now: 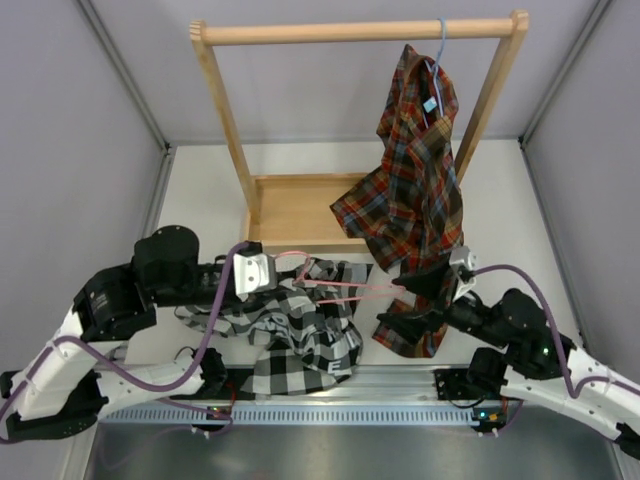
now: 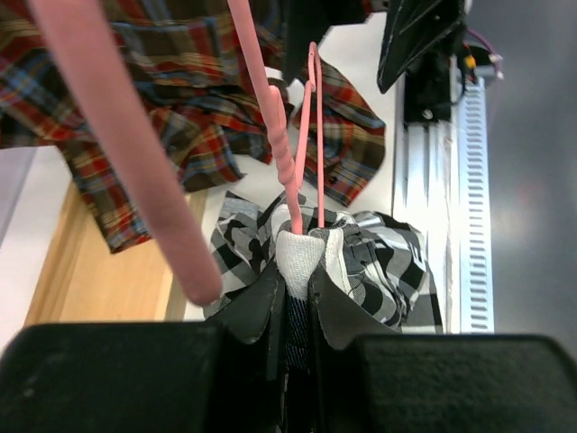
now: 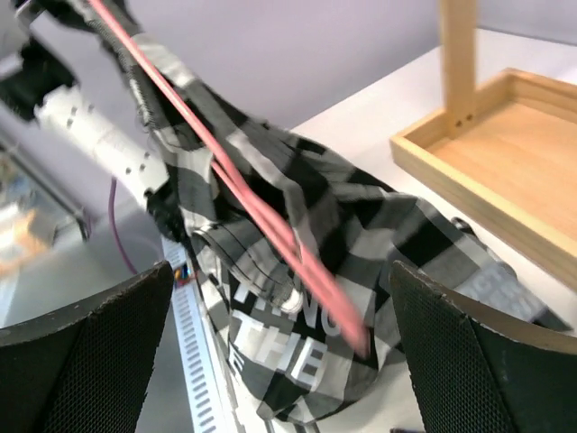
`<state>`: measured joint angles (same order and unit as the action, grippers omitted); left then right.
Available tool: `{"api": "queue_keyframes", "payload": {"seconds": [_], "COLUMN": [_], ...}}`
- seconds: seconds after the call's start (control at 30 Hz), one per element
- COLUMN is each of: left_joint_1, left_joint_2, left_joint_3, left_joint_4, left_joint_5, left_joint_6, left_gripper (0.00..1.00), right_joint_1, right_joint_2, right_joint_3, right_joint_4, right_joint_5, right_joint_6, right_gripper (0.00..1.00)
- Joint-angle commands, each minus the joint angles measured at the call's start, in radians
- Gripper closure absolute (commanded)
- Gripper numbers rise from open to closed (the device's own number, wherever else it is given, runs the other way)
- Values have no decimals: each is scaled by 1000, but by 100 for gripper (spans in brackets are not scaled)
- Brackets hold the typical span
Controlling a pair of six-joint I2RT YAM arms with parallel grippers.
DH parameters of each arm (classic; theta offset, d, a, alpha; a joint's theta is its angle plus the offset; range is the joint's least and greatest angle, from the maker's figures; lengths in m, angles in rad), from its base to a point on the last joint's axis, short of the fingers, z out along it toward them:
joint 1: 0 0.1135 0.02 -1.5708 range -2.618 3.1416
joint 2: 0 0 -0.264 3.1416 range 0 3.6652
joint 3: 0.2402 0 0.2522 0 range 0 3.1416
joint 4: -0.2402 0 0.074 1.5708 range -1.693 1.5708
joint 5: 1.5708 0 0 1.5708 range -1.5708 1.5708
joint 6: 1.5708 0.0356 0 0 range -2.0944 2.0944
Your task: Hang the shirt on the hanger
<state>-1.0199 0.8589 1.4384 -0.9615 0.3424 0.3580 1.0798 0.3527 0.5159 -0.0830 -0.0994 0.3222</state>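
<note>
I can see the pink hanger's far end sticking out of the shirt, so next I move my right gripper off the hanger and take the shirt's loose edge (image 1: 348,276) to draw it over.
The black-and-white checked shirt (image 1: 300,335) lies bunched on the table between the arms, its white lettering showing in the right wrist view (image 3: 297,338). My left gripper (image 1: 283,279) is shut on a white fold of the shirt (image 2: 302,253), lifting that part. The pink wire hanger (image 1: 350,290) runs from the held fold toward the right arm; its wires enter the cloth right at the left jaws (image 2: 308,180). My right gripper (image 1: 405,303) is open, its fingers wide apart either side of the hanger's far end (image 3: 352,329), not touching it.
A wooden rack with a tray base (image 1: 290,205) stands behind. A red, orange and blue plaid shirt (image 1: 415,170) hangs from its bar on a light blue hanger, its hem draping onto the table by the right gripper. A metal rail (image 1: 360,385) runs along the near edge.
</note>
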Motion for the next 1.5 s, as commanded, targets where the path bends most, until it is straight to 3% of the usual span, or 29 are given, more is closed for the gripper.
{"api": "queue_keyframes", "payload": {"seconds": [0.0, 0.2, 0.37, 0.53, 0.73, 0.97, 1.1, 1.2, 1.4, 1.47], "left_joint_1": [-2, -2, -3, -2, -2, -2, -2, -2, -2, -2], "left_joint_2": [-44, -20, -49, -145, -181, -176, -173, -181, -210, -222], "left_joint_3": [-29, -67, -131, -242, -276, -263, -268, -273, -283, -289], "left_joint_4": [167, 216, 289, 453, 477, 486, 483, 486, 486, 484], "left_joint_5": [-114, -193, -192, -195, -232, -305, -328, -376, -404, -408], "left_joint_6": [-86, -117, -177, -244, -266, -281, -277, -274, -257, -254], "left_gripper": [100, 100, 100, 100, 100, 100, 100, 100, 100, 100], "right_joint_1": [8, 8, 9, 9, 17, 51, 52, 52, 52, 54], "right_joint_2": [-89, -89, 89, 313, 468, 580, 591, 580, 464, 398], "right_joint_3": [-57, -132, -159, -168, -195, -215, -235, -237, -269, -281], "right_joint_4": [-103, 35, 219, 455, 690, 830, 873, 836, 741, 691], "right_joint_5": [208, 170, 159, 127, 31, 13, 26, 44, 130, 165], "right_joint_6": [170, 314, 345, 353, 334, 319, 313, 302, 287, 279], "right_gripper": [1, 7, 15, 29, 45, 54, 70, 69, 47, 46]}}
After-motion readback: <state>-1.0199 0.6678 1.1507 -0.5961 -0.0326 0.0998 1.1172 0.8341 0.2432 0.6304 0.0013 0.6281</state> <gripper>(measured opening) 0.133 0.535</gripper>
